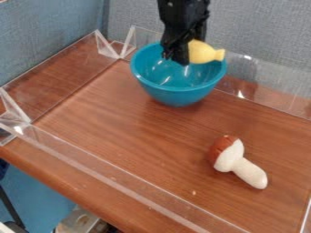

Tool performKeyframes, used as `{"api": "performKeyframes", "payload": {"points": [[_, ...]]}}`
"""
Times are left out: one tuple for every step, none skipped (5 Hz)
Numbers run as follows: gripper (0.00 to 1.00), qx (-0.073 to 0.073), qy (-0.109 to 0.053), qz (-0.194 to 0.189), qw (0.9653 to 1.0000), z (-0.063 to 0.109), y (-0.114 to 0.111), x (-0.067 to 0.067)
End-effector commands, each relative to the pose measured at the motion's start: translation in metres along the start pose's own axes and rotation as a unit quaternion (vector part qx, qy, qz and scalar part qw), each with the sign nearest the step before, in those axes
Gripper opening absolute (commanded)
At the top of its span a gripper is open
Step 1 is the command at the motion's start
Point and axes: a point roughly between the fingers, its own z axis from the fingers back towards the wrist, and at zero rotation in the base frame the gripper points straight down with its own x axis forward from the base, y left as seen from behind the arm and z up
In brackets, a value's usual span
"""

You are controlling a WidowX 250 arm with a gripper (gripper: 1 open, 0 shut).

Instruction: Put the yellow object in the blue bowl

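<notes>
My gripper will set the yellow object free inside the blue bowl [165, 76], letting go of it close to the front rim of that bowl.
The yellow object [205, 53], a small bottle-shaped toy, hangs just over the far right part of the blue bowl [177, 84]. My gripper [186, 50] is shut on its left end and points steeply down into the bowl's opening. The toy's tapered end sticks out to the right past the dark fingers. The bowl is a deep glossy teal one standing at the back of the wooden table. The fingertips are partly hidden behind the toy.
A cream mushroom toy [235, 159] with a red-brown cap lies at the front right of the table. Low clear plastic walls [49, 68] ring the wooden surface [122, 136]. A blue backdrop stands behind.
</notes>
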Motion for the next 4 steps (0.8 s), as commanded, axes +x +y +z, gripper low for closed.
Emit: {"api": "performKeyframes", "payload": {"points": [[0.0, -0.026, -0.019, 0.016, 0.9994, 0.006, -0.006, 0.02], [0.0, -0.024, -0.03, 0.036, 0.9986, -0.002, -0.007, 0.043], [0.0, -0.023, -0.037, 0.041, 0.9982, -0.007, -0.009, 0.053], [0.0, -0.025, -0.033, 0.029, 0.9987, -0.021, -0.013, 0.049]]}}
